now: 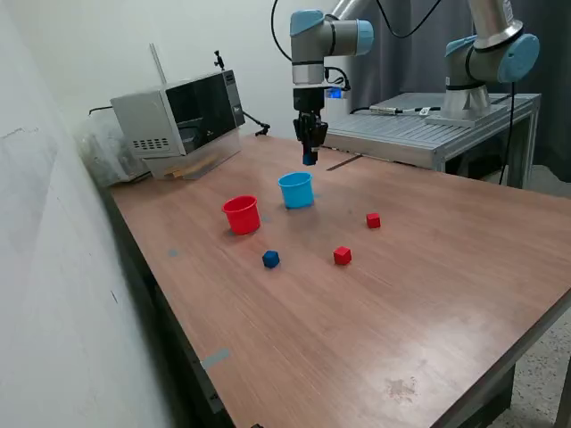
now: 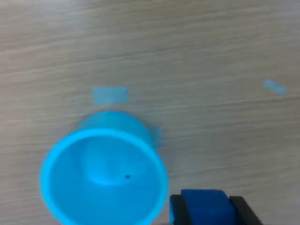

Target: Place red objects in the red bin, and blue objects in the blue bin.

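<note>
Next, my gripper lets go of the dark blue cube, which is going to land on the bottom of the light blue cup (image 1: 297, 193) (image 2: 95, 178).
My gripper (image 1: 310, 159) hangs above the table, a little behind the light blue cup (image 1: 296, 190), and is shut on a dark blue cube (image 2: 206, 206), which shows between the black fingers (image 2: 177, 210) in the wrist view. The light blue cup (image 2: 104, 176) sits upright and looks empty in the wrist view, beside the held cube. The red cup (image 1: 242, 215) stands upright to the exterior view's left of the blue cup. A second dark blue cube (image 1: 270, 259) and two red cubes (image 1: 342, 256) (image 1: 373, 220) lie on the wooden table (image 1: 401, 303).
A grey and black box-shaped machine (image 1: 183, 120) stands at the table's back left in the exterior view. A metal bench (image 1: 419, 134) with the base of my own arm (image 1: 486, 53) stands behind. Bits of pale blue tape (image 2: 109, 94) are stuck on the wood.
</note>
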